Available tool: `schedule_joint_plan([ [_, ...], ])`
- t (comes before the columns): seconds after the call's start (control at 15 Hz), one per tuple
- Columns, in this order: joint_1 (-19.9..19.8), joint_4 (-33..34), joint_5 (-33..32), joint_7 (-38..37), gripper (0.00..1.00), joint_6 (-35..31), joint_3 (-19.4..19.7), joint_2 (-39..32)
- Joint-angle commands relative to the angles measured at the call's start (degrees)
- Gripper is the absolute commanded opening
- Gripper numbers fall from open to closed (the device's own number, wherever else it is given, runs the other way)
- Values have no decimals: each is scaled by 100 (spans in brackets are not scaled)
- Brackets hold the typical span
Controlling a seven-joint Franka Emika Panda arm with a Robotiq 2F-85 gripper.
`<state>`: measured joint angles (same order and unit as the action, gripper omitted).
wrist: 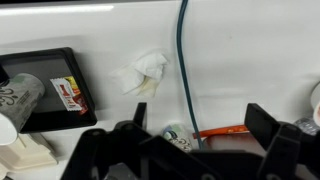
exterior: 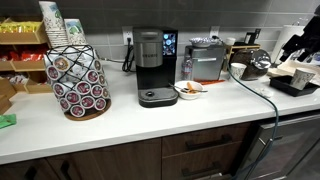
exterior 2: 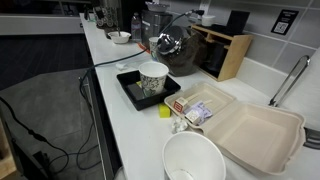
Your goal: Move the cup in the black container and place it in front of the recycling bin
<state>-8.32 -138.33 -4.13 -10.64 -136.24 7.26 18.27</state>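
Note:
Next, my gripper needs to go to the cup's rim (exterior: pixel 303 71) (wrist: pixel 15 124), above the black container, and close there.
The cup (exterior 2: pixel 153 78), pale with a faint print, stands upright in the black container (exterior 2: pixel 130 88), a shallow tray on the white counter. In the wrist view the black container (wrist: pixel 45 70) is at the left edge and the cup (wrist: pixel 18 98) shows in it. My gripper (wrist: pixel 200 112) is open and empty, above the counter to the right of the tray and apart from it. In an exterior view the arm (exterior: pixel 296 45) hangs above the tray (exterior: pixel 284 88) and cup (exterior: pixel 301 76) at the far right. No recycling bin is in view.
A blue cable (wrist: pixel 184 60) and a crumpled napkin (wrist: pixel 145 72) lie on the counter. A round dark pot (exterior 2: pixel 168 45) stands behind the tray. An open clamshell box (exterior 2: pixel 255 130) and a white bowl (exterior 2: pixel 193 160) sit nearby. Further off stand a coffee maker (exterior: pixel 152 65) and a pod rack (exterior: pixel 78 78).

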Motion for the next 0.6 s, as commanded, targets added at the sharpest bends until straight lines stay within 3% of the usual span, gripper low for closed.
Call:
schedule_joint_plan([
  [0.0,-297,895,11,-764,100,202,-19,-1099],
  [0.2,-493,1151,-529,-1241,100,577,87,-1234],
  [0.27,-570,1150,-869,-1477,100,866,125,-1114],
  [0.4,-603,1273,-961,-1890,100,1544,162,-983],
  [0.47,-551,1202,-805,-1462,100,1012,208,-1165],
  [0.53,-583,1264,-842,-1576,100,1266,221,-1108],
])
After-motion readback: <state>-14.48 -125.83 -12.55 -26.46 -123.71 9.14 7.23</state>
